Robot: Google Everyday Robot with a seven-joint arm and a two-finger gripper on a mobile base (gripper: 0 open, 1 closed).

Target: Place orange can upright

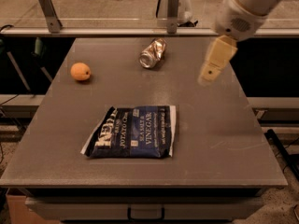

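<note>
The silver can has a silver end at the front. I will next grip the back half of the silver can [156, 48] and leave that silver end free.
The silver can [153, 53] lies on its side at the back middle of the grey table [224, 129], dented, its silver end facing the front left. My gripper [209, 76] hangs from the white arm at the upper right, above the table's back right part, to the right of the can and apart from it. Nothing is in it.
A round orange fruit [80, 71] sits at the left of the table. A dark blue chip bag [133, 131] lies flat in the front middle. A rail with metal posts [173, 6] runs behind the table's back edge.
</note>
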